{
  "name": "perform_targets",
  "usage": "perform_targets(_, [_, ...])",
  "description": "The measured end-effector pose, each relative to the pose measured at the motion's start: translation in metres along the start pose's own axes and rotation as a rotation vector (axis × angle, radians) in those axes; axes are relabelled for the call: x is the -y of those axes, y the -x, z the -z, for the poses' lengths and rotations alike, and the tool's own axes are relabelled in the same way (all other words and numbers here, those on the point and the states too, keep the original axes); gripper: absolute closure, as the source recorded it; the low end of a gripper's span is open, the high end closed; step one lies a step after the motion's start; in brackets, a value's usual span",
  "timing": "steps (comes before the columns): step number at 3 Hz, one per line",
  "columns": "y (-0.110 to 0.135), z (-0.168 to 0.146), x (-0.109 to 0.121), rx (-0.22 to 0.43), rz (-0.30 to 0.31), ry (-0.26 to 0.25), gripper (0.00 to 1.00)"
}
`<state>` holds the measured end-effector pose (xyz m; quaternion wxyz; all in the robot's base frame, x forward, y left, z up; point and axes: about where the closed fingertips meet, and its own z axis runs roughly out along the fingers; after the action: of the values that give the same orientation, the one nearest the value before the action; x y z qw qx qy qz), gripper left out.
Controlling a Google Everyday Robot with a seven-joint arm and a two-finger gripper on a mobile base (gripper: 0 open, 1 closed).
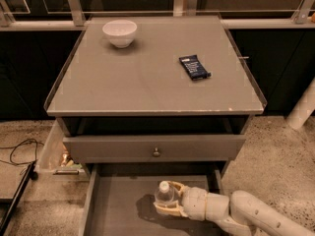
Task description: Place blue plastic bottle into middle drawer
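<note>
My gripper has the plastic bottle, now upright inside the middle drawer. I will set it down on the open drawer's grey bottom, in line with the round knob (162, 212).
The plastic bottle (165, 196), clear with a white cap, is held upright inside the open middle drawer (118, 205), near its centre. My gripper (166, 205) reaches in from the right on a white arm and is shut on the bottle, its cream fingers (173, 211) wrapped around the lower body. The bottle is low over the drawer's grey floor; I cannot tell whether it touches. A shadow lies on the floor to its left.
A closed grey drawer front with a round knob (156, 152) sits above the open drawer. On the cabinet top (147, 82) are a white bowl (119, 32) and a dark-blue snack bar wrapper (194, 67). A cable (19, 151) lies on the floor at left.
</note>
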<state>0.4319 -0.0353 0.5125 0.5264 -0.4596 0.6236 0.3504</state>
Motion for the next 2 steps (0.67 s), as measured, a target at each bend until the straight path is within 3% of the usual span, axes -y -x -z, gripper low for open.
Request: perform_targets(2, [-0.055,-0.025,-0.001,-0.02,0.019,0.024,1.0])
